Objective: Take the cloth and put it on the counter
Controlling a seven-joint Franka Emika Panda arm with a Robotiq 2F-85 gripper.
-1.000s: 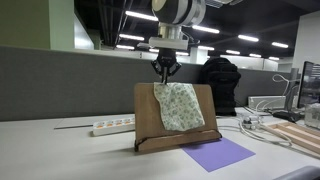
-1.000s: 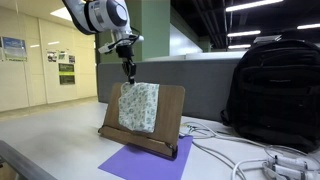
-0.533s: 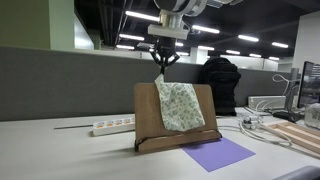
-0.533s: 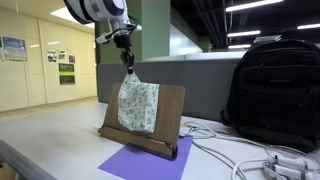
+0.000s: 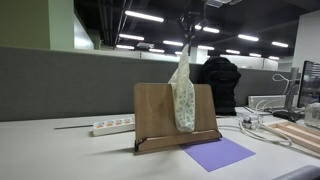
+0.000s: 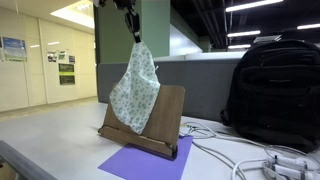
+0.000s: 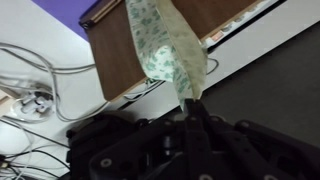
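Observation:
My gripper will release the cloth on the counter, over the front edge of the purple sheet point(image 5: 210, 162).
The cream-white cloth with green speckles point(image 5: 183, 92) hangs limp from my gripper point(image 5: 188, 24), lifted off the brown wooden board stand point(image 5: 160, 115). In an exterior view the cloth point(image 6: 134, 88) dangles from the gripper point(image 6: 131, 20) at the top edge, its lower end still in front of the stand point(image 6: 165, 120). In the wrist view the gripper point(image 7: 192, 108) is shut on the cloth's top corner and the cloth point(image 7: 165, 48) hangs down over the stand. The light grey counter point(image 5: 60, 155) spreads below.
A flat purple sheet point(image 5: 218, 153) lies on the counter in front of the stand, also in an exterior view point(image 6: 140, 164). A white power strip point(image 5: 112, 126) lies beside the stand. A black backpack point(image 6: 272, 95) and white cables point(image 6: 250, 158) sit nearby.
The gripper has risen steadily with the cloth, pulling it up off the board stand until it hangs long and narrow.

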